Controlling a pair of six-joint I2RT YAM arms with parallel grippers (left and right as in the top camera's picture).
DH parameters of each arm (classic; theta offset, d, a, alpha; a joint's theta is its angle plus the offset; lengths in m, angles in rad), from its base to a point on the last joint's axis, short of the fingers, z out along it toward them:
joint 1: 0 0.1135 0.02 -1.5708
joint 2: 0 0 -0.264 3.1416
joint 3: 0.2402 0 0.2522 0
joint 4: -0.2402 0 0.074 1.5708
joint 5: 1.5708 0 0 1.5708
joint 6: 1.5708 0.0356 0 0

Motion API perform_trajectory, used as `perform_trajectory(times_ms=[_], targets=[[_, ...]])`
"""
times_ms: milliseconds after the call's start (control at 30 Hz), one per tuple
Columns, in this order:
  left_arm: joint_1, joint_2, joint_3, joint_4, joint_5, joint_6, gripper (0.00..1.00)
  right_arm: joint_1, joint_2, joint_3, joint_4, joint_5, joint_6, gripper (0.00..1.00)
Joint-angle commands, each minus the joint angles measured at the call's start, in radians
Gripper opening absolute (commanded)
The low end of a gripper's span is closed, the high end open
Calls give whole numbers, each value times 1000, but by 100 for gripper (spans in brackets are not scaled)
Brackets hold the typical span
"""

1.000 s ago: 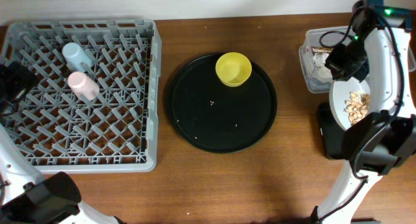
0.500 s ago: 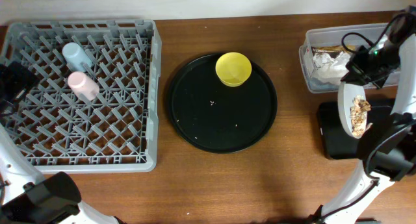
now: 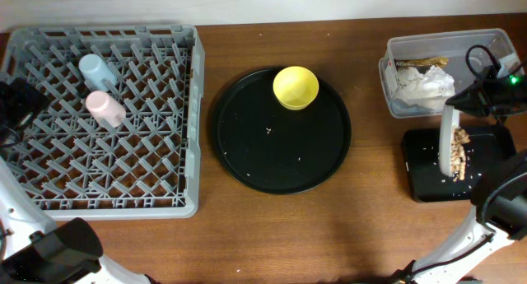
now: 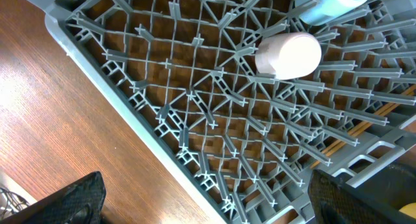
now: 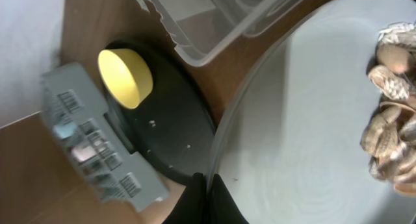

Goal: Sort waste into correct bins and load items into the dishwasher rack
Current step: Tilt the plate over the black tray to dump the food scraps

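Observation:
My right gripper has a place to put the pale plate. It will release the plate on the round black tray (image 3: 275, 144) (image 5: 163, 134) in front of the yellow bowl.
My right gripper (image 3: 455, 107) (image 5: 207, 198) is shut on the rim of the pale plate (image 3: 447, 144) (image 5: 312, 120). It holds the plate tipped almost on edge over the flat black tray (image 3: 420, 177). Beige food scraps (image 3: 461, 152) (image 5: 393, 139) cling to the plate's low side, and a few crumbs lie on the tray. The clear tub (image 3: 399, 49) holds crumpled napkins (image 3: 424, 82). A yellow bowl (image 3: 296, 87) (image 5: 125, 78) stands on the round black tray (image 3: 282, 152). In the grey rack (image 3: 103, 169) (image 4: 162, 120) lie a pink cup (image 3: 105, 109) (image 4: 289, 55) and a light-blue cup (image 3: 97, 70) (image 4: 325, 3). My left gripper (image 3: 16, 107) (image 4: 208, 211) is open at the rack's left edge, holding nothing.
The round black tray carries a few small crumbs. Bare brown table lies between the rack, the round tray and the bins. In the right wrist view the clear tub's corner (image 5: 214, 23) is just beyond the plate's rim.
My right gripper has tipped the plate above the flat black tray from nearly flat to nearly on edge. The scraps have slid down. The left arm has stayed still.

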Motion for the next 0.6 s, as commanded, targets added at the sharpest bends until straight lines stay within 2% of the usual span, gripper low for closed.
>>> perform_trajectory(times_ms=[0,200,400,567], targets=[[7,-24,-1,1,0,-6,99,-56,-38,-74,5,-87,-43,4],[7,-24,-1,1,0,-6,99,-151,-38,-90,-18,-187,-109,4],[7,-24,-1,1,0,-6,99,-166,-38,-93,-63,-393,-210,4],[7,-24,-1,1,0,-6,99,-178,-31,-95,-56,-393,-217,4]])
